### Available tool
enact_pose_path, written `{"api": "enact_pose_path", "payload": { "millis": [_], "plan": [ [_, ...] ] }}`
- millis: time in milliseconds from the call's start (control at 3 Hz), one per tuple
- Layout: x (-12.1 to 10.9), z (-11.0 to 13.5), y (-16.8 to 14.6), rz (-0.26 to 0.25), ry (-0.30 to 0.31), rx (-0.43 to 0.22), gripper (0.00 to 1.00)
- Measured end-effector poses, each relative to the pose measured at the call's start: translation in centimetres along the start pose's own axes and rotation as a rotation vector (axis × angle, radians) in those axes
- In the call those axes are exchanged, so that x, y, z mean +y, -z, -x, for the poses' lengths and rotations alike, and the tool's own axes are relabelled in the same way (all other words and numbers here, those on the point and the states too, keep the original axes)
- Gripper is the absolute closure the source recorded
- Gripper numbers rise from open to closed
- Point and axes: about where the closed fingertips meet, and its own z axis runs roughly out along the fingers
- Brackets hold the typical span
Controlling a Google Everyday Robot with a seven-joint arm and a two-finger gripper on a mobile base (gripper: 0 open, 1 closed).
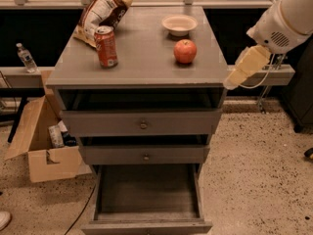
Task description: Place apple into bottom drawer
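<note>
Next, my gripper goes to the apple's side [191,51] facing away from the red soda can and closes there.
The red-orange apple [185,51] sits on the grey cabinet top [142,58], right of centre, just in front of a white bowl [179,24]. The bottom drawer [146,192] is pulled fully out, showing a bare grey floor. My gripper [234,80] hangs off the white arm at the right, beside the cabinet's right edge and above the apple's level, about a hand's width to the apple's right. It holds nothing that I can see.
A red soda can [106,46] and a chip bag [101,11] stand on the cabinet's left side. The two upper drawers [143,124] are slightly out. An open cardboard box [41,141] sits on the floor at left; a water bottle [25,57] stands on a ledge.
</note>
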Motion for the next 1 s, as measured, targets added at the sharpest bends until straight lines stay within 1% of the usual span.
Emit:
{"api": "enact_pose_path", "payload": {
  "millis": [333, 667, 1000],
  "plan": [
    [-3.0, 1.9, -3.7, -0.003, -0.063, -0.065, 0.0],
    [-5.6, 3.6, -7.2, -0.003, -0.134, -0.117, 0.0],
    [-7.2, 5.0, -9.6, 0.006, -0.187, -0.157, 0.0]
  ]
}}
